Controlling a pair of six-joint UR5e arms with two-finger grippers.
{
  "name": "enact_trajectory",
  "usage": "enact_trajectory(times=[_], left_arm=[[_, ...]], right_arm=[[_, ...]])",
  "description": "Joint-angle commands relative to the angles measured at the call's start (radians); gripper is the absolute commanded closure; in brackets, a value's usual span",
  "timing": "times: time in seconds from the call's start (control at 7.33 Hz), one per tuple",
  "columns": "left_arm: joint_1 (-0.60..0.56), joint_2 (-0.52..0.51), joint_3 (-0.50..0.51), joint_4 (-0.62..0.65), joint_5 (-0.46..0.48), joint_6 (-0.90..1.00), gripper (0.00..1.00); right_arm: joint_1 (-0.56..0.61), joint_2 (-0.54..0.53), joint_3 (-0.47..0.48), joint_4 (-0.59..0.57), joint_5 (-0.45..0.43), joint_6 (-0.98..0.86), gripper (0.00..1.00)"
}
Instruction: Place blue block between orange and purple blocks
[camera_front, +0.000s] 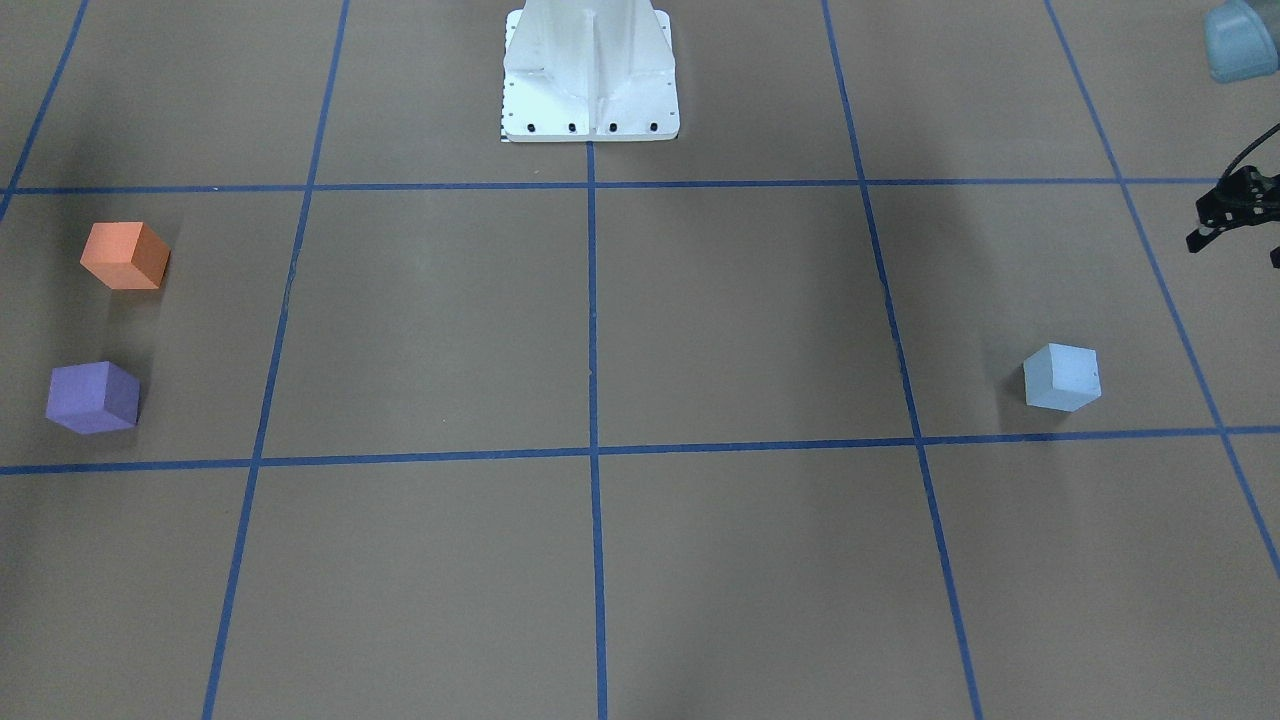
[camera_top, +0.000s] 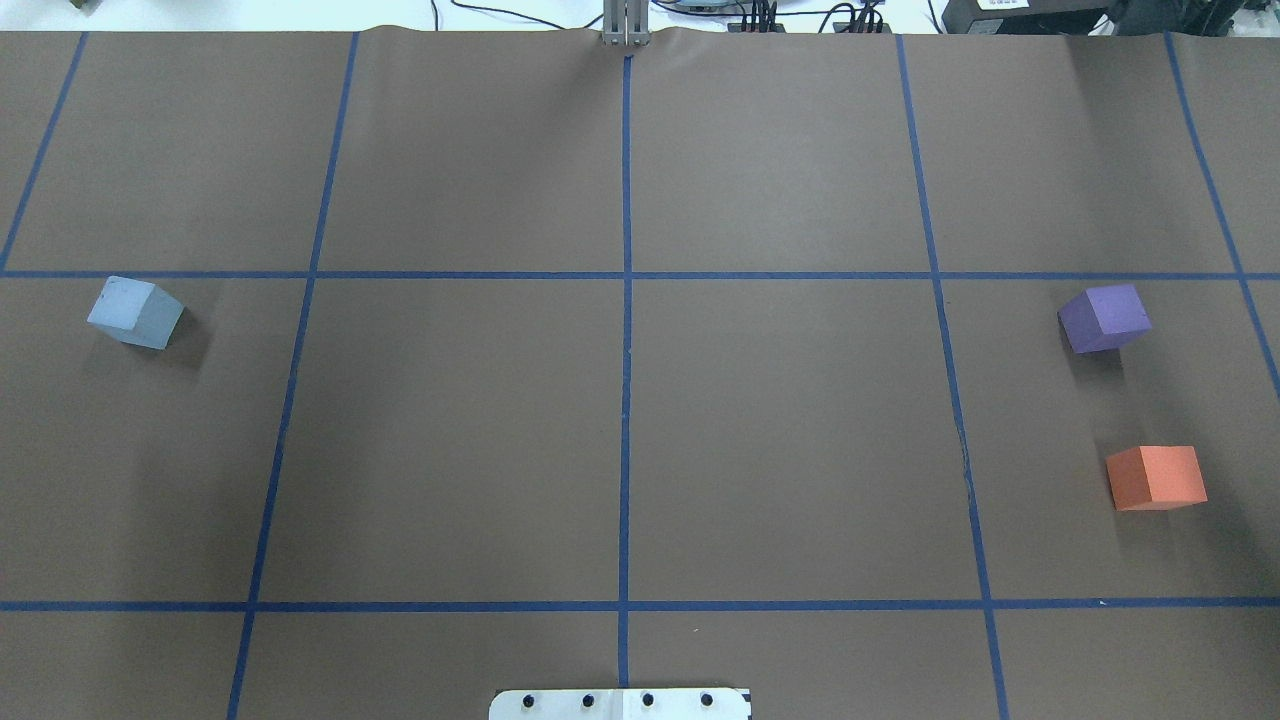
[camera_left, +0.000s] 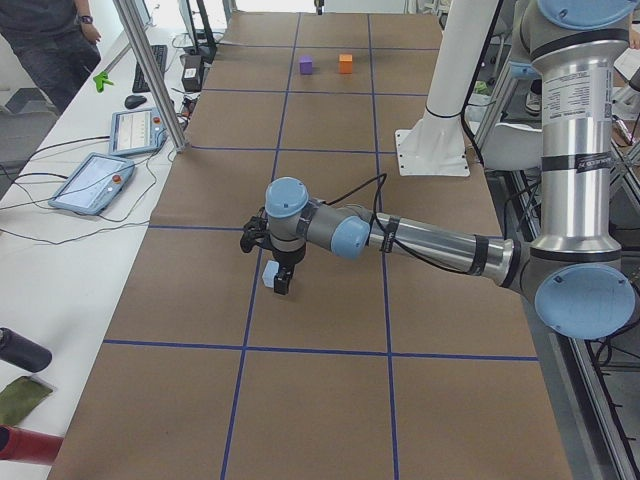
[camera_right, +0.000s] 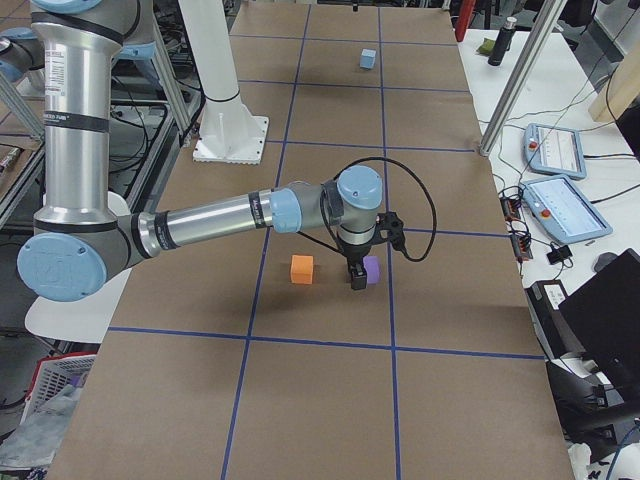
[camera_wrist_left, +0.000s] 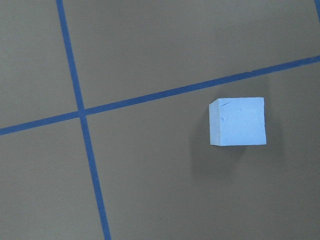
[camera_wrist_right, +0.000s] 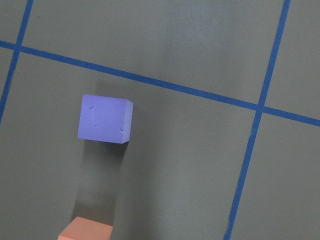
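I need to bring my left gripper down next and close it on the upper part of the blue block (camera_front: 1065, 366) (camera_wrist_left: 242, 121), because that block goes between the other blocks.
The pale blue block (camera_front: 1062, 377) sits alone on the brown table on the robot's left side; it also shows in the overhead view (camera_top: 136, 312) and the left wrist view (camera_wrist_left: 238, 121). The orange block (camera_front: 125, 256) and the purple block (camera_front: 92, 397) sit apart on the robot's right side, with a gap between them (camera_top: 1155, 477) (camera_top: 1104, 318). My left gripper (camera_front: 1236, 250) hangs above the table near the blue block, its fingers spread and empty. My right gripper (camera_right: 357, 280) hovers over the purple block (camera_right: 371, 269); I cannot tell whether it is open or shut.
The white robot pedestal (camera_front: 590, 80) stands at the table's middle back edge. Blue tape lines divide the brown table (camera_top: 780, 430) into squares. Tablets (camera_left: 95, 180) and cables lie on the side bench, where a person (camera_left: 50, 40) stands.
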Motion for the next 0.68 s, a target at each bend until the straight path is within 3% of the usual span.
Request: enact_trajectory(times=[0.0, 0.27, 0.41, 0.55], left_arm=[[0.091, -0.006, 0.039, -0.147, 0.008, -0.152, 0.00], [0.172, -0.044, 0.115, -0.291, 0.033, -0.269, 0.00], [0.208, -0.061, 0.155, -0.342, 0.110, -0.285, 0.00], [0.219, -0.104, 0.204, -0.347, 0.123, -0.296, 0.00]], right_arm=[[-0.004, 0.003, -0.001, -0.001, 0.001, 0.000, 0.00], [-0.006, 0.004, -0.001, -0.001, 0.003, 0.000, 0.00], [-0.006, 0.003, -0.003, -0.001, 0.003, 0.000, 0.00], [-0.006, 0.003, -0.001, -0.001, 0.001, 0.000, 0.00]])
